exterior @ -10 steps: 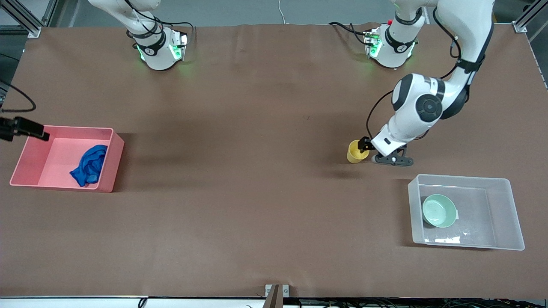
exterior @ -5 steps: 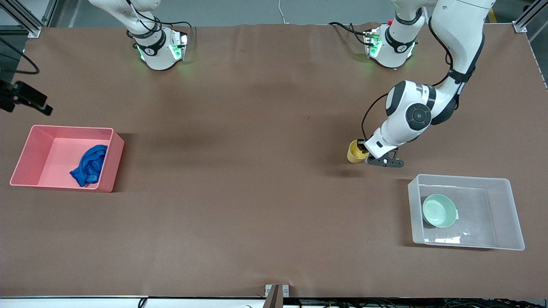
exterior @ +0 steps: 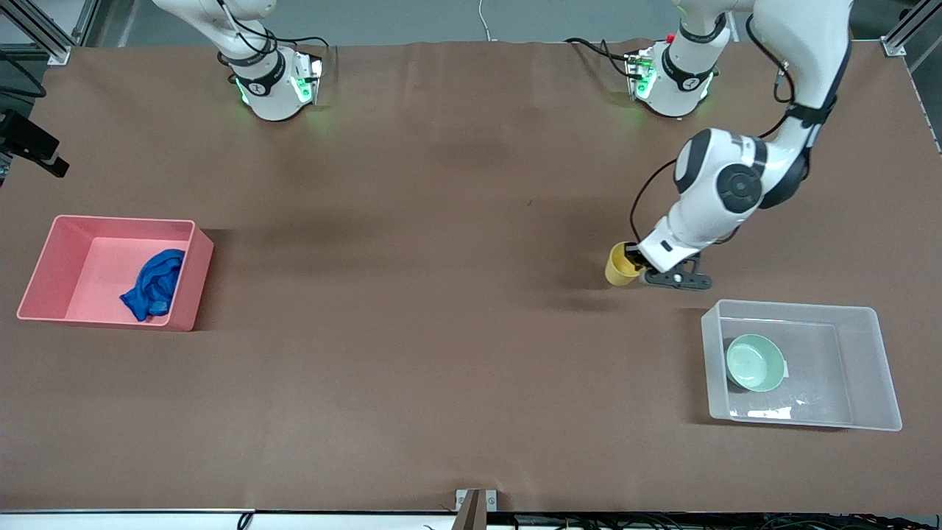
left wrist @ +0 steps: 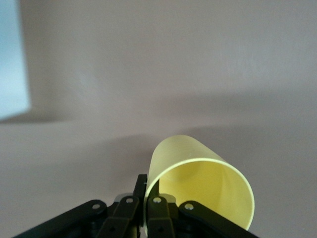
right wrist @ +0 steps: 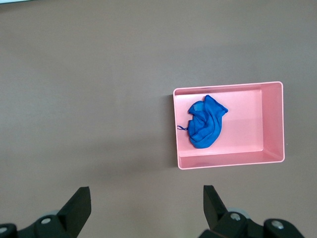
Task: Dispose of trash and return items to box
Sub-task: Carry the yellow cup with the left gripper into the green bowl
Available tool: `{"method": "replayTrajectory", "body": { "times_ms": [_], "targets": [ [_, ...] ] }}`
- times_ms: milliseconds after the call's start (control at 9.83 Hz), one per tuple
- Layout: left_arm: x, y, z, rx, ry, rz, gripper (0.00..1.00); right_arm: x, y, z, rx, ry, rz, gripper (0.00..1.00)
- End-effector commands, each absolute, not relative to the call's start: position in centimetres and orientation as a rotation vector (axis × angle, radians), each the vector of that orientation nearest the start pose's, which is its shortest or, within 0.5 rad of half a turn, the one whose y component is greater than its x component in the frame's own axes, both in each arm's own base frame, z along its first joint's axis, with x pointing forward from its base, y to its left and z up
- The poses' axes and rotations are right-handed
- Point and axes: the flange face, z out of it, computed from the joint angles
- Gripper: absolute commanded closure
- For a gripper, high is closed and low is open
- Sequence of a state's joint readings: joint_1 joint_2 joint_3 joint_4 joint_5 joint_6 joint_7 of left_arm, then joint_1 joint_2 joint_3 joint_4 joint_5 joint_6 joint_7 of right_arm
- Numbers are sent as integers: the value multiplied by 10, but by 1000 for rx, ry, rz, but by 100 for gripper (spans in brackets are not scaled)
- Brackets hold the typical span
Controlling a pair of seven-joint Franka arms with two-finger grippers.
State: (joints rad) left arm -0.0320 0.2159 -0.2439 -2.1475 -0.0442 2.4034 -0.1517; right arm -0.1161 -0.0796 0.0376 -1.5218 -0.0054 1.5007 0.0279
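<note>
Next, my left gripper lets go of the yellow cup inside the mint-green bowl [exterior: 764, 353] in the clear box.
My left gripper [exterior: 634, 265] is shut on the rim of the yellow cup [exterior: 620, 265], over the brown table beside the clear box [exterior: 824, 346]. In the left wrist view the fingers pinch the wall of the cup [left wrist: 203, 183], one inside and one outside, at my left gripper [left wrist: 147, 191]. The mint-green bowl [exterior: 754, 362] lies in the box. The blue cloth [exterior: 154, 283] lies in the pink bin [exterior: 55, 254]. My right gripper [right wrist: 147, 208] is open and empty, high above the table beside the bin [right wrist: 272, 124] and cloth [right wrist: 205, 121]; it shows at the front view's edge [exterior: 33, 143].
The brown cloth-covered table [exterior: 412, 331] lies bare between the pink bin at the right arm's end and the clear box at the left arm's end. Both arm bases [exterior: 276, 88] [exterior: 673, 81] stand along the top edge.
My left gripper has shifted the cup a little toward the clear box. My right gripper has drawn away from the pink bin toward the arm bases.
</note>
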Motion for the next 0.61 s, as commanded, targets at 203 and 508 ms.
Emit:
{"method": "replayTrajectory", "body": {
  "times_ms": [203,508],
  "targets": [
    [656,-32,354,-3171,133,-197,100,519,-42,683,-3165,131,-52,0],
    [708,52,336,-3177,198,-129,100,519,-43,682,-3165,131,-47,0]
  ]
}}
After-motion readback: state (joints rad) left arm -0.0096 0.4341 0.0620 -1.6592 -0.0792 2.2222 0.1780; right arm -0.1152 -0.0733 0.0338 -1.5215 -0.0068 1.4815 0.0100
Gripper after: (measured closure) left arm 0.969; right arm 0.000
